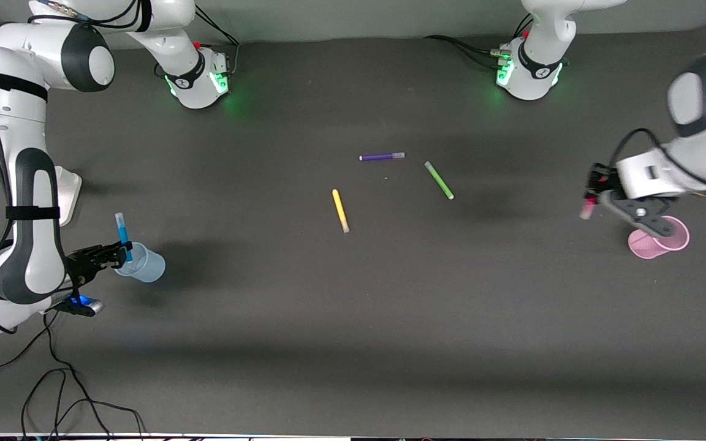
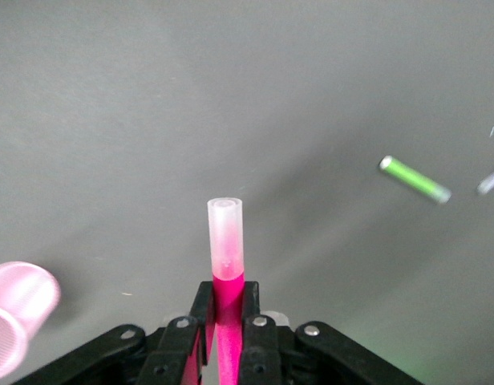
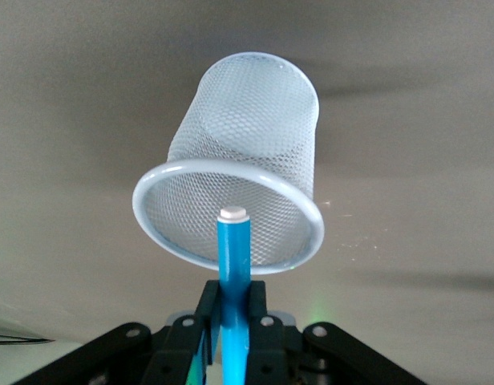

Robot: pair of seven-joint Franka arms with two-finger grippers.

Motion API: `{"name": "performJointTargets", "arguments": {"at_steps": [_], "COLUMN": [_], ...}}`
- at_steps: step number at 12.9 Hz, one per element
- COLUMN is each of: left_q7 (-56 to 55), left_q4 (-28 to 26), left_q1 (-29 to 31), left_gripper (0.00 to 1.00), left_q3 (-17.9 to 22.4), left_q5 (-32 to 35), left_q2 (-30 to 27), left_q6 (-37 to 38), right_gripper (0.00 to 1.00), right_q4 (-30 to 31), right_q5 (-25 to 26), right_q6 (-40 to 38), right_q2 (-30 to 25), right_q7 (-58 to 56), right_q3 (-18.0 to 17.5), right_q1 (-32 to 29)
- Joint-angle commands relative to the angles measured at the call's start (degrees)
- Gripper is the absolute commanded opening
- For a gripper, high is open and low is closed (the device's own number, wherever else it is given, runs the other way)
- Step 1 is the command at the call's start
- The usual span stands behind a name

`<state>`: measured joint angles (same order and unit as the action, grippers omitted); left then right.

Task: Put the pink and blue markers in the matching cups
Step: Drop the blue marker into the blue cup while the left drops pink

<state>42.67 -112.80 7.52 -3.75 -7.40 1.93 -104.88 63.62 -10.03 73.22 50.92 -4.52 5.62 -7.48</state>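
Note:
The robot's left gripper needs to release the pink marker inside the pink cup (image 1: pixel 657 235) (image 2: pixel 10 325), so that the marker is left leaning against the inside of the cup.
My right gripper (image 1: pixel 119 251) is shut on the blue marker (image 1: pixel 122 236) and holds it upright at the rim of the pale blue cup (image 1: pixel 143 264), at the right arm's end of the table. In the right wrist view the marker (image 3: pixel 233 249) points at the mouth of the mesh cup (image 3: pixel 247 120) from my shut gripper (image 3: pixel 233 301). My left gripper (image 1: pixel 592 193) is shut on the pink marker (image 1: pixel 586 210), over bare table beside the pink cup (image 1: pixel 659 242). In the left wrist view the marker (image 2: pixel 225 257) sticks out of my gripper (image 2: pixel 225 309), with the pink cup (image 2: pixel 18 309) off to one side.
Three other pens lie mid-table: a yellow one (image 1: pixel 340 210), a lime-green one (image 1: pixel 439 180) and a purple one (image 1: pixel 382 157). The green pen (image 2: pixel 415 179) and the purple pen (image 2: pixel 489 180) also show in the left wrist view. Cables trail near the table's front edge (image 1: pixel 65 392).

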Motion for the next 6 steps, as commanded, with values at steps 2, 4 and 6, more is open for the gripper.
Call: {"name": "performJointTargets", "arguments": {"at_steps": [2,4,6], "left_q7": [25.0,38.0,49.8], "left_q4": [-0.8,-0.5,-0.5], "left_q1": [11.4,17.4,21.6], "left_gripper": [0.0,0.0,0.0], "left_q3": [-0.9,-0.9,-0.9], "left_q5": [-6.4,-11.6,-15.3], "left_q2": [3.3,7.4,11.2], "left_q6": [-3.6,-4.1,-6.6], "right_gripper": [0.4,0.98,0.99], "right_q4": [-2.1,-1.9,-1.9], "right_q5": [-1.0,-1.0,-1.0], "right_q6": [-0.4,-0.4,-0.5], "right_q2": [0.9,0.9,0.8], "right_q7": [-0.6,-0.3,-0.3], "right_q3": [-0.3,-0.3,-0.3], "right_q1": [-0.6,-0.6,-0.6]}}
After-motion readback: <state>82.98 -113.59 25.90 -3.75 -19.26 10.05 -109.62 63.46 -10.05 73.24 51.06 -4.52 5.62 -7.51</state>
